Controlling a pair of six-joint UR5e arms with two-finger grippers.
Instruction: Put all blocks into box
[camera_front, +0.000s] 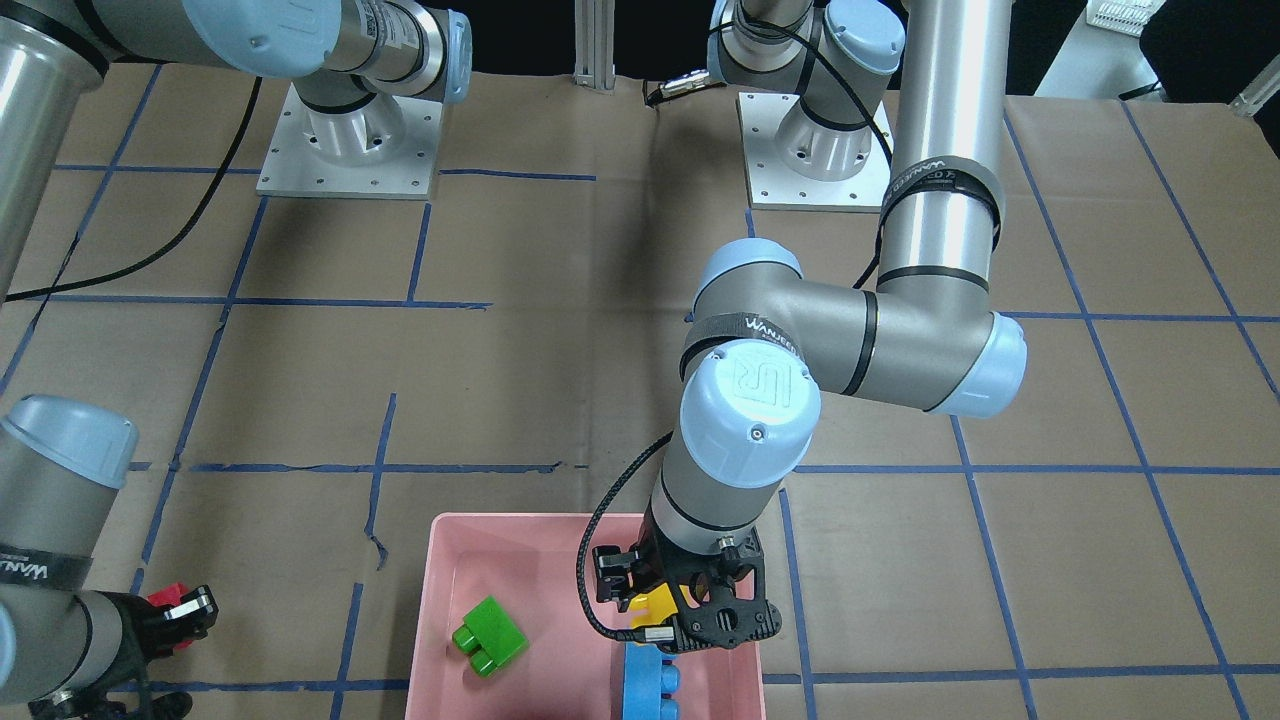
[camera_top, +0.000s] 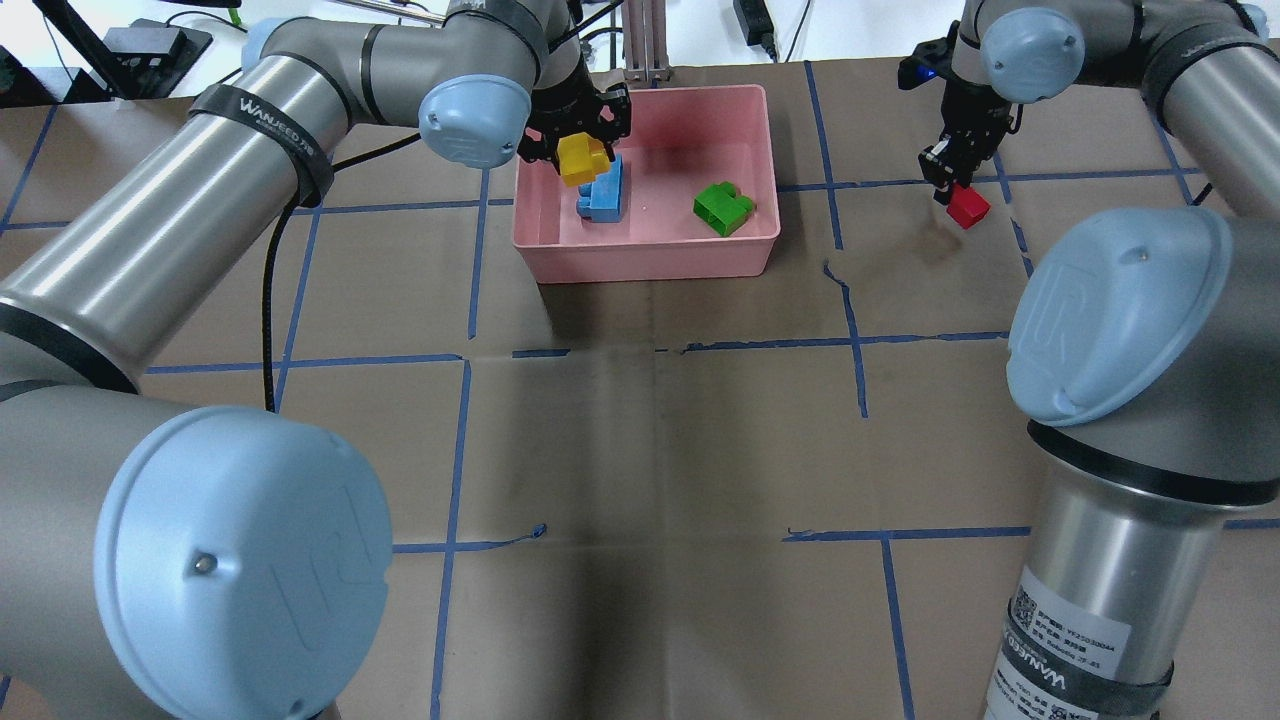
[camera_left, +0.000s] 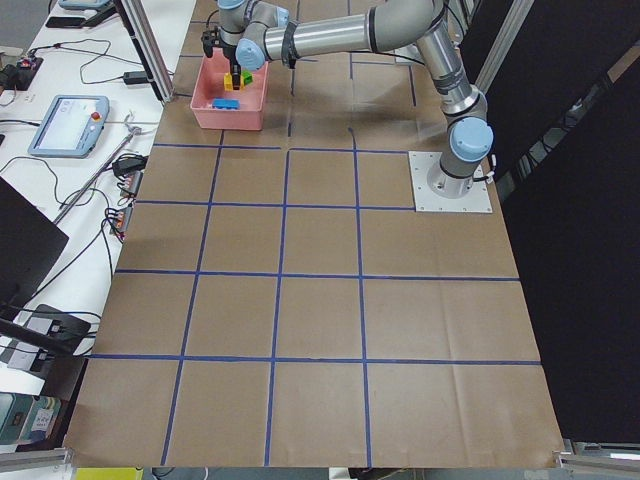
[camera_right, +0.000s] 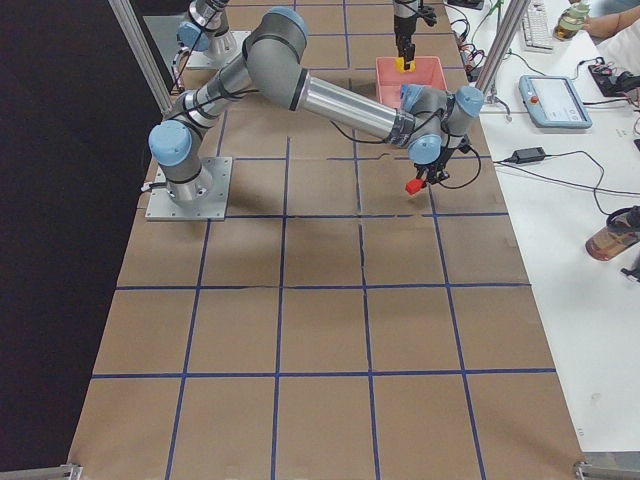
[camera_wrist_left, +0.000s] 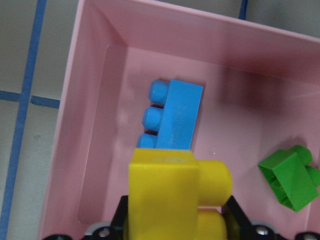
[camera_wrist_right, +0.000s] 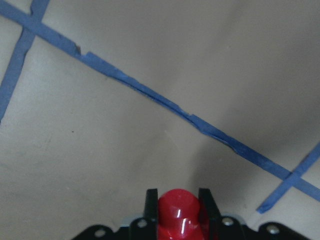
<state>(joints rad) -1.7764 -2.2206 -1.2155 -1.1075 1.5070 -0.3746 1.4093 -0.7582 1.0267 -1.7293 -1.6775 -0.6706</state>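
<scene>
I should let go of the red block, now held above the paper, with my right gripper inside the pink box, on the robot's side of the green block (camera_front: 509, 583).
The pink box (camera_top: 650, 255) stands at the far middle of the table. The blue block (camera_top: 604, 193) and the green block (camera_top: 724, 208) lie inside it. My left gripper (camera_top: 580, 150) is shut on the yellow block (camera_top: 584, 160) and holds it above the box's left part, over the blue block (camera_wrist_left: 175, 115); the left wrist view also shows the yellow block (camera_wrist_left: 165, 200) and the green block (camera_wrist_left: 292, 177). My right gripper (camera_top: 958, 192) is shut on the red block (camera_top: 968, 207), held above the paper right of the box; the right wrist view shows the red block (camera_wrist_right: 179, 217).
Brown paper with blue tape grid lines (camera_top: 850, 300) covers the table. The two arm base plates (camera_front: 350, 150) stand on the robot's side. A teach pendant (camera_left: 68, 125) and cables lie on the side bench beyond the table.
</scene>
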